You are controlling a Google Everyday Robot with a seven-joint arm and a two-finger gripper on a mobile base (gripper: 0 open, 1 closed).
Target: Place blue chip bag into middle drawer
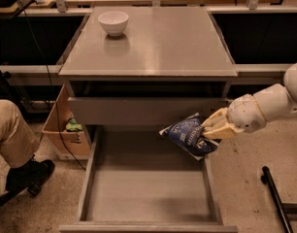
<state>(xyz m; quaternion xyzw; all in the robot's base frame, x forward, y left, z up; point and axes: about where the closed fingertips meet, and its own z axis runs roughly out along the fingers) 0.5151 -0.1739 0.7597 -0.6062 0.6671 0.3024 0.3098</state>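
I will let go of the blue chip bag on the bare bottom of the drawer, beside the drawer's side [178, 180] nearest my arm.
The blue chip bag [189, 136] is a crinkled navy foil bag with white print. My gripper [210, 129] is shut on its right end and holds it in the air, tilted, over the right rear corner of the open middle drawer [148, 191]. The drawer is a wide grey tray pulled far out, and its flat floor is bare. The white arm comes in from the right. The bag hangs just above the drawer's right wall, not touching the floor.
A white bowl [113, 22] stands at the back left of the cabinet top [153, 47]. A slightly open drawer front [139, 110] sits above the open one. A person's leg and shoe [17, 149] and a cardboard box [66, 130] are at the left. A black bar [279, 198] lies at the right.
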